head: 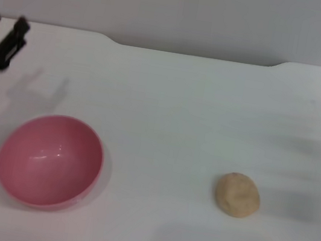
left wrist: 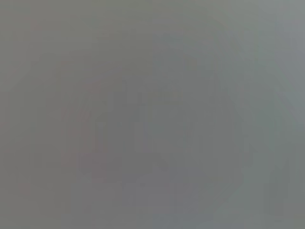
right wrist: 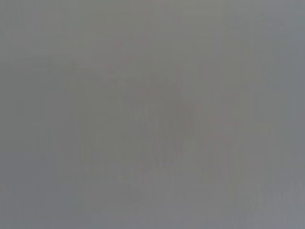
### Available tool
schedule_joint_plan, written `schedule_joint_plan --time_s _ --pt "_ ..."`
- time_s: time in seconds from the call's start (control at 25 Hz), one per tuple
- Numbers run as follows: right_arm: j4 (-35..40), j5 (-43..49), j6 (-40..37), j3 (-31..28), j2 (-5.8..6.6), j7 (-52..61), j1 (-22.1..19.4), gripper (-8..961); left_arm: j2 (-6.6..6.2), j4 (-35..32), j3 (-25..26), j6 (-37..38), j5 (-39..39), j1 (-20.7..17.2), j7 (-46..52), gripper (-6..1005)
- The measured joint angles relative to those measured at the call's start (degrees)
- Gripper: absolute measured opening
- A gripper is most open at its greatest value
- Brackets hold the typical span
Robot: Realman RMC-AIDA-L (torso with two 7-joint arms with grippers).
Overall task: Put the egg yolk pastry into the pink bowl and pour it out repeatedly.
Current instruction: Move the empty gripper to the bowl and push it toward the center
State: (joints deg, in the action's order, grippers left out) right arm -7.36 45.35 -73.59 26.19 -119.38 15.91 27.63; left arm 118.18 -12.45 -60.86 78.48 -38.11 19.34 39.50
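The pink bowl's rim (head: 7, 139), on the side facing away from the egg yolk pastry, is the next place that my left gripper should go to and close on.
The pink bowl (head: 50, 160) stands upright and empty on the white table at the front left. The egg yolk pastry (head: 238, 195), a small tan domed bun, lies on the table at the front right, well apart from the bowl. My left gripper (head: 5, 25) is at the far left edge, behind the bowl and above the table, open and empty with its two black fingers spread. My right gripper is out of view. Both wrist views show only plain grey with nothing to make out.
The white table (head: 174, 110) stretches between the bowl and the pastry. Its back edge with a shallow notch runs along a grey wall (head: 196, 10).
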Motion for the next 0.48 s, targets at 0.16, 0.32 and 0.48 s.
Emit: schedule_joint_plan --time_s 0.16,0.32,0.48 --pt "-0.2 0.0 0.0 0.0 0.02 0.0 0.1 461 -0.74 -14.7 -4.3 -17.8 -3.8 1.6 13.5 649" --pt "-0.1 0.0 0.0 0.0 0.03 0.0 0.1 459 -2.72 -27.1 -9.5 -33.1 -15.7 3.6 31.9 649" --pt "-0.1 0.0 0.2 0.0 0.03 0.0 0.2 456 -6.80 -38.3 -11.9 -35.9 -44.1 6.9 64.8 648"
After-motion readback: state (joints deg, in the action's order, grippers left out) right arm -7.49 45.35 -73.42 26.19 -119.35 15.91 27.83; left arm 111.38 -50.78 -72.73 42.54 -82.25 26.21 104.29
